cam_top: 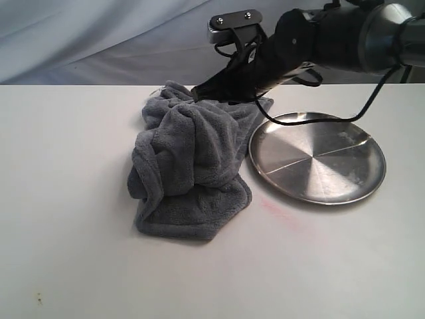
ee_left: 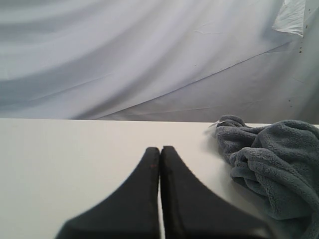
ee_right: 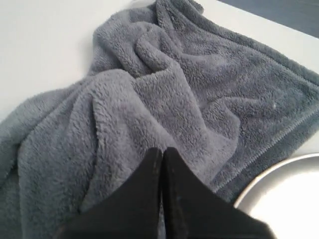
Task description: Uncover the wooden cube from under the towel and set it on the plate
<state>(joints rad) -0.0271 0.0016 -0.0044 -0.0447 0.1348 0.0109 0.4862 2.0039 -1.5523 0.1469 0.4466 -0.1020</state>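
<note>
My right gripper needs to grab the towel's raised fold (cam_top: 160, 140) (ee_right: 97, 99) on the side away from the steel plate. Then it will lift the dark grey towel.
The dark grey towel (cam_top: 189, 163) lies bunched in thick folds on the white table, just left of the shiny steel plate (cam_top: 317, 157), which holds nothing. No wooden cube shows in any view. My right gripper (cam_top: 199, 90) hovers over the towel's far edge, shut, with nothing visible between its fingers; the right wrist view shows its tips (ee_right: 162, 149) over the towel (ee_right: 174, 94), with the plate's rim (ee_right: 259, 186) beside them. My left gripper (ee_left: 160, 148) is shut and empty above bare table, the towel (ee_left: 269, 159) off to one side. It is outside the exterior view.
The white table (cam_top: 80, 219) stretches to the left and the front of the towel. A pale cloth backdrop (cam_top: 99, 40) hangs behind the table. The right arm's black cable (cam_top: 372, 100) loops above the plate's far rim.
</note>
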